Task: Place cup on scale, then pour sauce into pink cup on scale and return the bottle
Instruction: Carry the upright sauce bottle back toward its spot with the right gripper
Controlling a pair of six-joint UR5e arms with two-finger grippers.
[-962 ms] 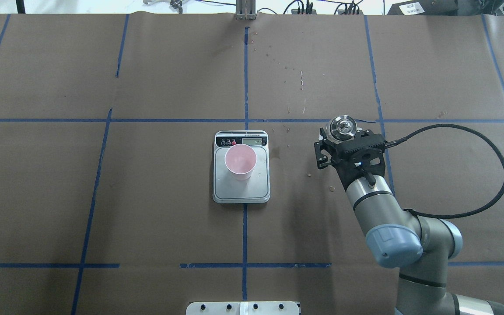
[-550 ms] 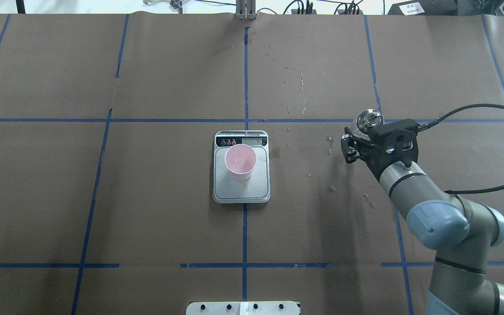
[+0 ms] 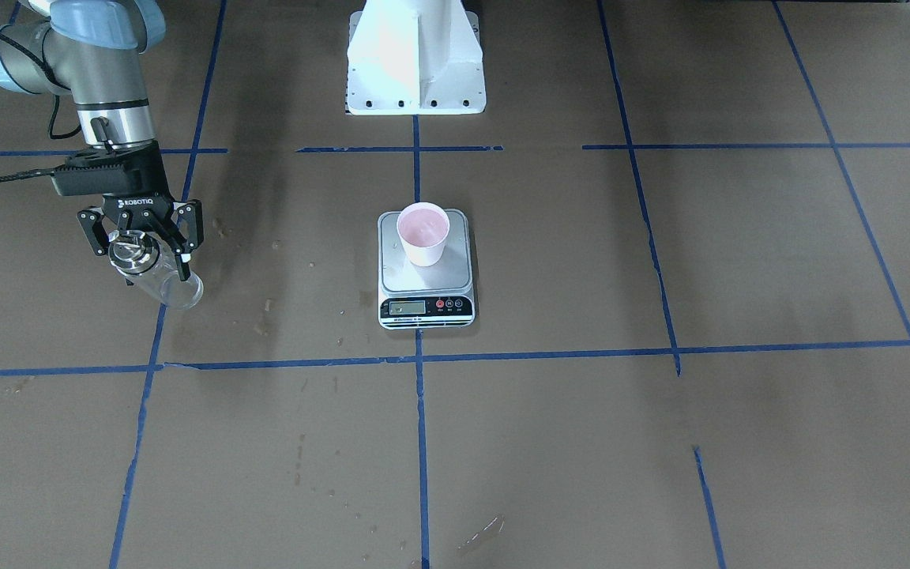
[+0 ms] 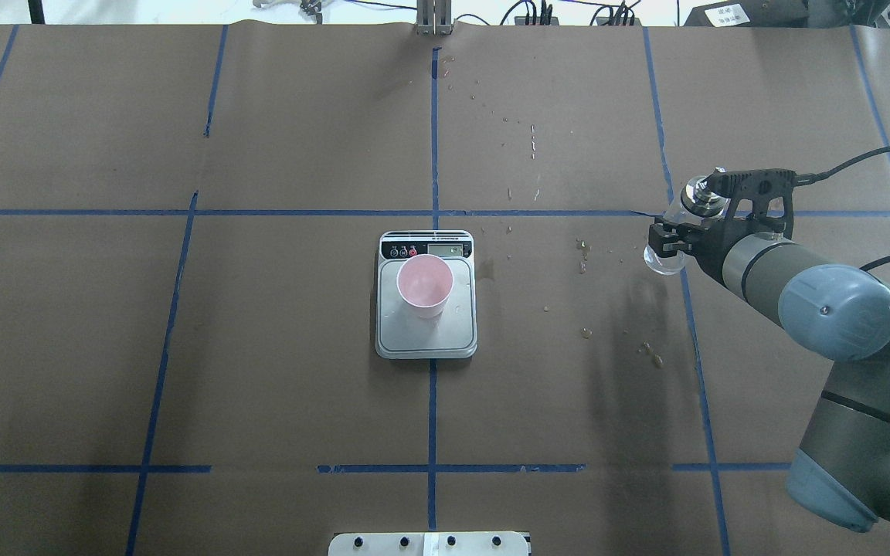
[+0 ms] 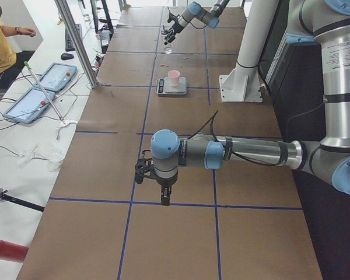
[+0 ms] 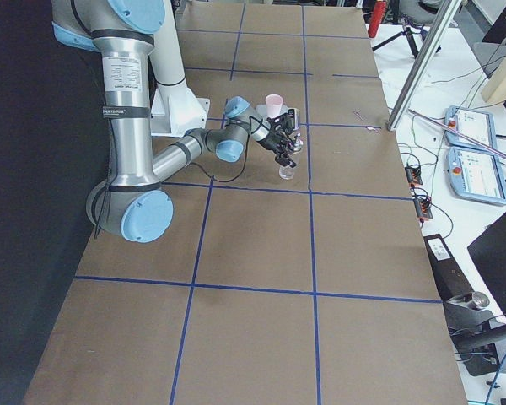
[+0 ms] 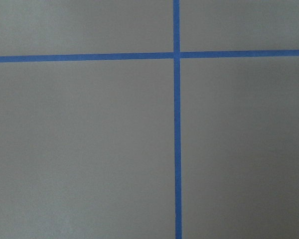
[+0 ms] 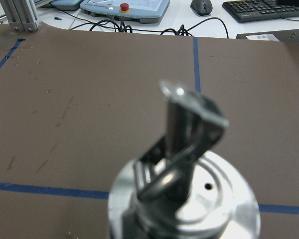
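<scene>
My right gripper is going to set the clear glass bottle down on the brown paper (image 3: 188, 288) next to the blue tape line, facing the scale.
The pale pink cup (image 4: 424, 284) stands upright on the silver scale (image 4: 449, 332) at the table's middle, also in the front view (image 3: 423, 233). My right gripper (image 4: 673, 235) is shut on the clear glass bottle (image 4: 663, 259) well to the right of the scale, near a blue tape line. The bottle is upright and low; I cannot tell whether it touches the table. Its silver spout cap (image 8: 184, 199) fills the right wrist view. In the front view the gripper (image 3: 143, 265) grips the bottle (image 3: 174, 291) below the cap. My left gripper (image 5: 158, 175) shows only in the left side view; I cannot tell its state.
Small sauce spots (image 4: 584, 247) mark the brown paper between the scale and the bottle. The white robot pedestal (image 3: 415, 55) stands behind the scale. Operators' desks with tablets (image 5: 29, 99) and a seated person (image 5: 0, 41) lie past the table's far edge.
My right arm has carried the bottle to the right, farther from the scale, and turned so the forearm comes in from the right. The cup and the scale have not moved.
</scene>
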